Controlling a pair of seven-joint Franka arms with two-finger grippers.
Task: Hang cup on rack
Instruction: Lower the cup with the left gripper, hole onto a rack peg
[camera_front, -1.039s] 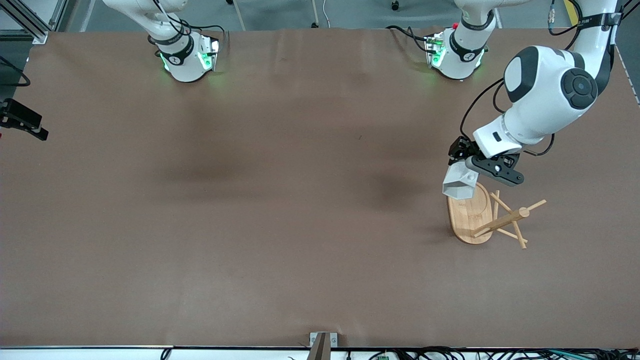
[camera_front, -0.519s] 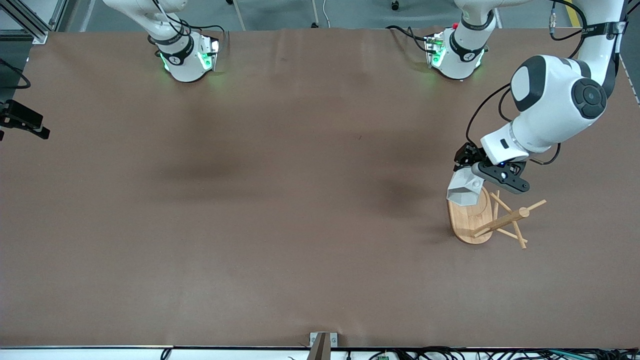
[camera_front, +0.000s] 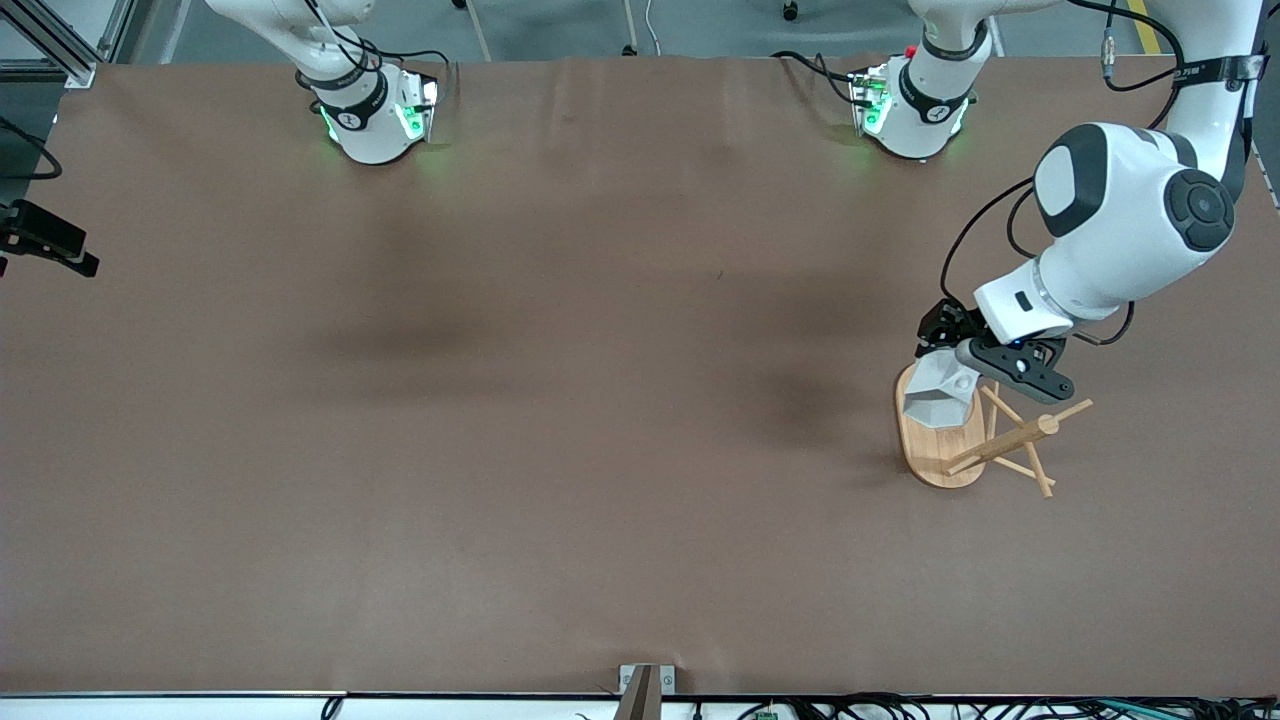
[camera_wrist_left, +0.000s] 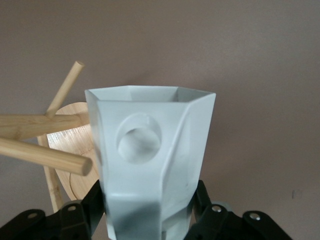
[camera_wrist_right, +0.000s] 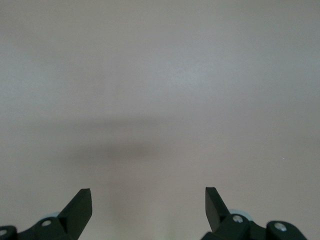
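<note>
Next, my left gripper releases the white faceted cup, now held over the oval base, on one of the bamboo rack's upper pegs, near the top of the post.
My left gripper (camera_front: 946, 352) is shut on the white faceted cup (camera_front: 937, 397) and holds it over the oval base of the bamboo rack (camera_front: 938, 452), close to the post and pegs (camera_front: 1012, 436). In the left wrist view the cup (camera_wrist_left: 150, 165) fills the middle between the black fingers (camera_wrist_left: 202, 200), with its handle hole (camera_wrist_left: 139, 138) facing the camera. A rack peg (camera_wrist_left: 47, 155) ends just beside the handle, apart from the hole. My right gripper (camera_wrist_right: 148, 200) is open and empty over bare table, and it shows partly at the front view's left edge.
The brown table (camera_front: 560, 400) carries only the rack, near the left arm's end. The two arm bases (camera_front: 370, 110) (camera_front: 910, 100) stand along the table's edge farthest from the front camera. The rack's pegs stick out in several directions round the post.
My left gripper has carried the cup toward the rack's post, from beside the base's edge to over the base. The rack has not moved.
</note>
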